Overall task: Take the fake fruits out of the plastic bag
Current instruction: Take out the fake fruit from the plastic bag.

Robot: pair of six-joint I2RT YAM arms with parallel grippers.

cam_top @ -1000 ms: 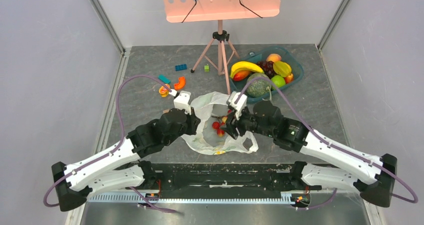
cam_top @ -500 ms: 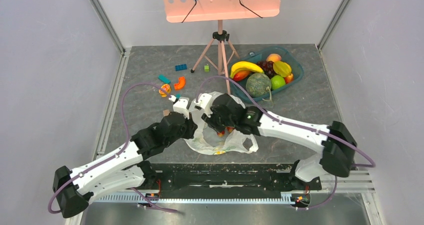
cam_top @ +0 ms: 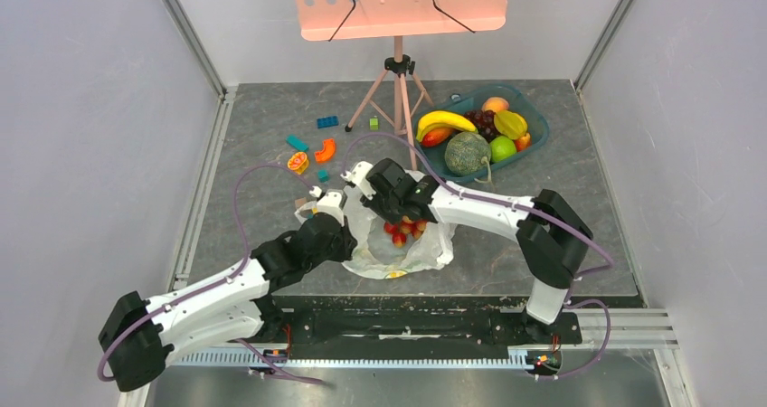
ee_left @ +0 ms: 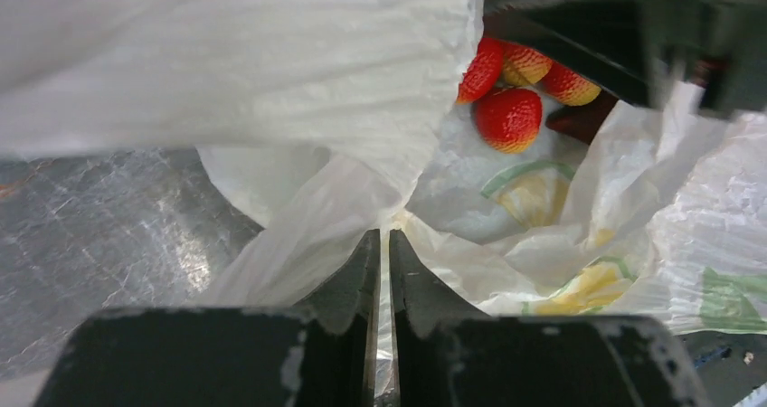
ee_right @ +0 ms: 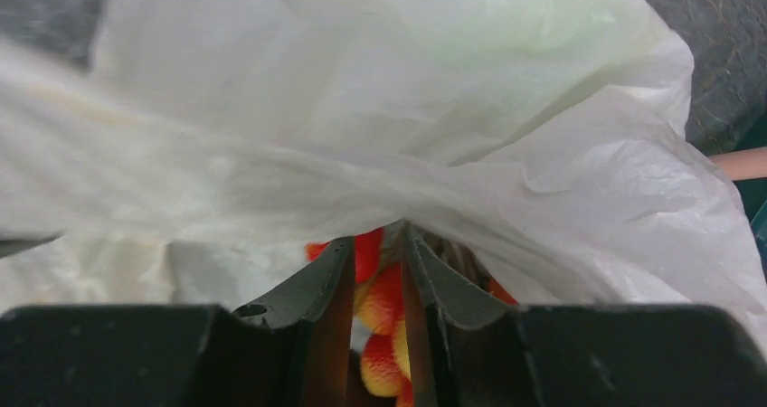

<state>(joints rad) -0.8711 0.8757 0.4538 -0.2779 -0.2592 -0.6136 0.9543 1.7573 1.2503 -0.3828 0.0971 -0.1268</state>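
I will open my right gripper, as bag film hangs over its fingers at the cluster, then reach deeper under the film and grip the cluster's stem [ee_right: 458, 255].
The plastic bag [cam_top: 427, 250] lies crumpled at the table's near middle, its mouth lifted. My left gripper [cam_top: 348, 233] is at the bag's left edge; in the left wrist view it [ee_left: 380, 237] is shut on a fold of the bag [ee_left: 271, 81]. My right gripper [cam_top: 401, 215] reaches into the bag from above. In the right wrist view it [ee_right: 375, 249] is nearly shut above the cluster of red-yellow strawberries [ee_right: 384, 303], with bag film [ee_right: 407, 90] draped over the fingertips. The cluster [cam_top: 402, 230] [ee_left: 508, 118] shows inside the bag. A yellow banana bunch [cam_top: 443, 119] lies in the bin.
A teal bin [cam_top: 540, 128] at the back right holds a melon [cam_top: 468, 153] and other fruits. A pink music stand's tripod [cam_top: 398, 95] stands just behind the bag. Toy bricks [cam_top: 327, 121], an orange piece [cam_top: 325, 149] and an orange slice [cam_top: 297, 162] lie at the back left.
My right arm swung left over the bag and its jaws closed above the red cluster. The left gripper shifted slightly nearer with the bag's edge, and the bag bunched up.
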